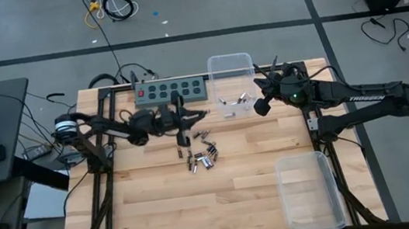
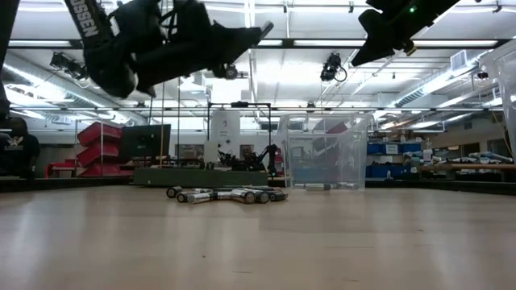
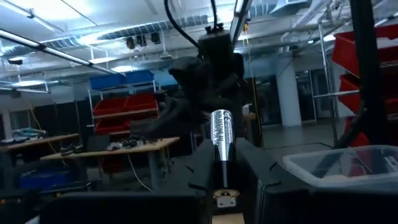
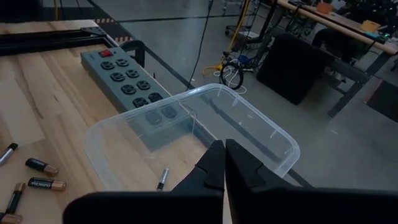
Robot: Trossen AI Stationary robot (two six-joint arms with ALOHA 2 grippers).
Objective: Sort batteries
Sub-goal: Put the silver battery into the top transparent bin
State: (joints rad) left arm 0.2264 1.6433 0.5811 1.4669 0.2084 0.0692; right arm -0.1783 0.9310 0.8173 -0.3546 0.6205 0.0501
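Next, my left gripper releases the silvery battery inside the far clear bin (image 1: 227,90), over on the side of that bin that is toward the power strip.
Several batteries (image 1: 202,157) lie in a loose pile on the wooden table, also seen in the low view (image 2: 230,195). My left gripper (image 1: 198,116) hangs above the table just far of the pile, shut on one silvery battery (image 3: 222,134). My right gripper (image 4: 222,163) is shut, holds nothing, and hovers over the right edge of the far clear bin (image 1: 233,80). A few batteries (image 1: 233,103) lie on that bin's floor, one of them in the right wrist view (image 4: 162,178). My left gripper pinches the silvery battery between its two fingers, on the sides of its rear half (image 3: 222,171). The battery lies along the fingers, and its front end (image 3: 221,118) sticks out past the fingertips. The fingers slant upward toward the table's right. The battery is lifted clear of the table.
A green power strip (image 1: 170,91) lies along the far edge, left of the far bin. A second clear bin (image 1: 308,192) stands at the near right. Loose batteries (image 4: 42,175) lie near the far bin. Bare wood fills the near half of the table.
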